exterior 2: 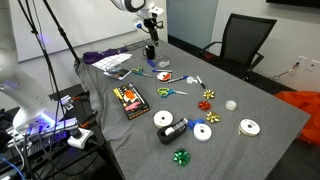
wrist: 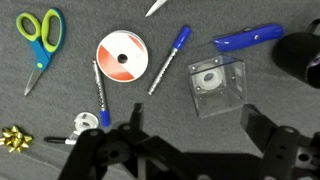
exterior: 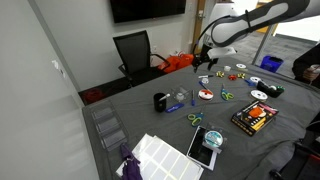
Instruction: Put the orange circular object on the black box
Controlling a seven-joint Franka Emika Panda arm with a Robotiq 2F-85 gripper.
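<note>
The orange circular object's edge (exterior: 211, 95) (wrist: 99, 58) facing the green-blue scissors near the gold bow is the next place my gripper needs to go to and close on.
The orange circular object (wrist: 122, 57) lies flat on the grey table, orange-red with a white centre; it shows in both exterior views (exterior: 205, 95) (exterior 2: 165, 78). The black box (exterior: 253, 118) with orange-yellow graphics lies flat near the table's edge (exterior 2: 131, 100); it is out of the wrist view. My gripper (wrist: 195, 125) is open and empty. It hangs above the table (exterior: 204, 62) (exterior 2: 151, 50), with the disc up and to the left of the jaws in the wrist view.
Near the disc lie two blue pens (wrist: 168, 60), green-blue scissors (wrist: 40, 38), a clear small case (wrist: 217, 82), a blue object (wrist: 248, 38) and a gold bow (wrist: 15, 138). Silvery discs (exterior 2: 249, 127), white sheets (exterior: 160, 155) and a black chair (exterior: 135, 50) are around.
</note>
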